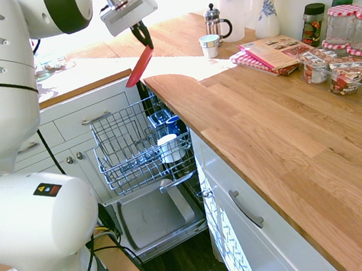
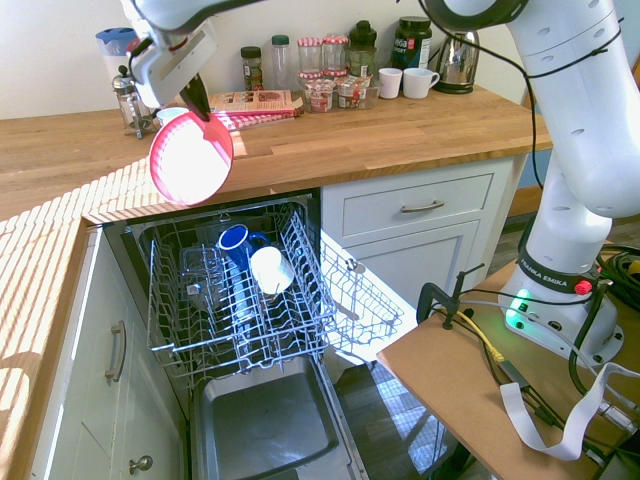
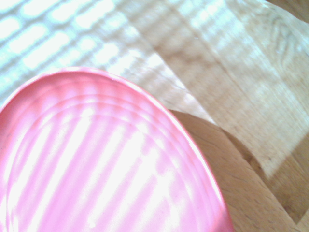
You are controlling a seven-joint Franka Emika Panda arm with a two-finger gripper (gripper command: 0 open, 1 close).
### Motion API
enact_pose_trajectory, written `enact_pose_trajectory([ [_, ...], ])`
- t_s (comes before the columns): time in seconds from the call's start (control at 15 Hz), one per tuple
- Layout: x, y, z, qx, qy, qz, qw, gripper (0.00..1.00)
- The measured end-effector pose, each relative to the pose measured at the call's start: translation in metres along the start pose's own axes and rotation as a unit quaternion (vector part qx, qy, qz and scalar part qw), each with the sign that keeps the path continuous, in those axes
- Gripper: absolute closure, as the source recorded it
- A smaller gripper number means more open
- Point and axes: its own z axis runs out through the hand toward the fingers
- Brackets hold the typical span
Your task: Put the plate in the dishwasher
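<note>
Next, I let go of the plate with my gripper in the grey wire rack (image 2: 228, 302), just in front of the white cup and blue mug.
The pinkish-red plate (image 2: 191, 158) hangs on edge in the air above the corner of the wooden counter, and my gripper (image 2: 197, 100) is shut on its upper rim. From the other side the plate (image 1: 139, 66) shows as a thin red sliver below the gripper (image 1: 143, 36). The wrist view is filled by the plate (image 3: 96, 174) with sunlit counter behind it. Below stands the open dishwasher, its grey wire rack (image 2: 235, 290) pulled out and its door (image 2: 265, 420) folded down. In the first exterior view the rack (image 1: 133, 148) sits below the plate.
A blue mug (image 2: 238, 246) and a white cup (image 2: 271, 270) sit in the rack. On the counter stand a French press (image 1: 215, 23), a small cup (image 1: 209, 45), a jug (image 1: 232, 7), a magazine (image 1: 275, 51) and several jars (image 1: 343, 56).
</note>
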Motion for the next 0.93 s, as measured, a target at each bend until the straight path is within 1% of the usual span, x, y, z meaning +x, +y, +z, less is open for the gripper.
enact_pose_trajectory([
  [0.13, -0.055, -0.045, 0.007, -0.03, 0.044, -0.047, 0.997, 1.0],
  [0.27, -0.112, -0.08, 0.035, -0.061, 0.083, -0.099, 0.99, 1.0],
  [0.4, -0.159, -0.106, 0.085, -0.096, 0.12, -0.153, 0.976, 1.0],
  [0.53, -0.189, -0.123, 0.13, -0.13, 0.155, -0.198, 0.959, 1.0],
  [0.6, -0.202, -0.131, 0.143, -0.141, 0.173, -0.216, 0.951, 1.0],
  [0.67, -0.214, -0.139, 0.147, -0.146, 0.183, -0.226, 0.945, 1.0],
  [0.73, -0.224, -0.147, 0.141, -0.146, 0.187, -0.232, 0.943, 1.0],
  [0.8, -0.232, -0.152, 0.136, -0.145, 0.183, -0.237, 0.943, 0.0],
  [0.93, -0.239, -0.16, 0.142, -0.152, 0.141, -0.247, 0.947, 0.0],
])
